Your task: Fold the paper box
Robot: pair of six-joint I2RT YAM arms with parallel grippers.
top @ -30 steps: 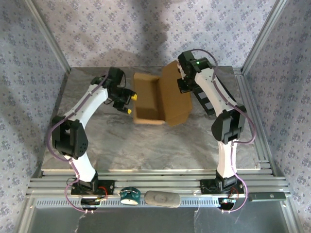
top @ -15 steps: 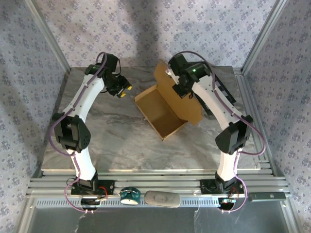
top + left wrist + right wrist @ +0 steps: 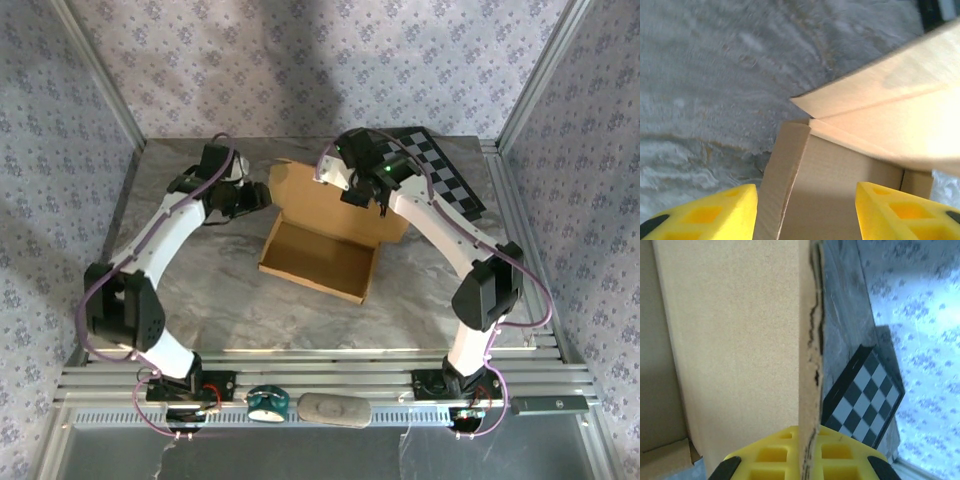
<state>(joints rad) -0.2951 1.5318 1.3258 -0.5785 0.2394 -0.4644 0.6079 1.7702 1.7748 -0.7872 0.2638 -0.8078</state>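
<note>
Next, my left gripper pinches that flap point(image 3: 281, 184) on the side of the lid while my right gripper steadies the lid's upper edge, since the box sits crooked and the flap splays out.
The paper box point(image 3: 318, 256) is a shallow brown cardboard tray in the middle of the table, its opening facing up. Its lid flap point(image 3: 335, 208) stands up along the back. My right gripper point(image 3: 347, 190) is shut on the lid's upper edge. In the right wrist view the cardboard edge point(image 3: 810, 365) runs down between the yellow pads point(image 3: 770, 455), pinched there. My left gripper point(image 3: 262, 196) is at the box's back left corner. It is open: the yellow fingers point(image 3: 700, 215) stand wide apart, with the box's side wall point(image 3: 785, 180) between them, closer to the left one.
A black-and-grey checkerboard panel point(image 3: 445, 170) lies at the back right, behind the right arm, also in the right wrist view point(image 3: 860, 400). A teal object point(image 3: 268, 402) and a grey oval one point(image 3: 334, 409) rest on the near rail. Metal frame posts flank the table.
The box has swung round and come down flat, tray opening up. The right gripper moved left with the lid, uncovering the checkerboard. The left gripper moved in to the box's back left corner.
</note>
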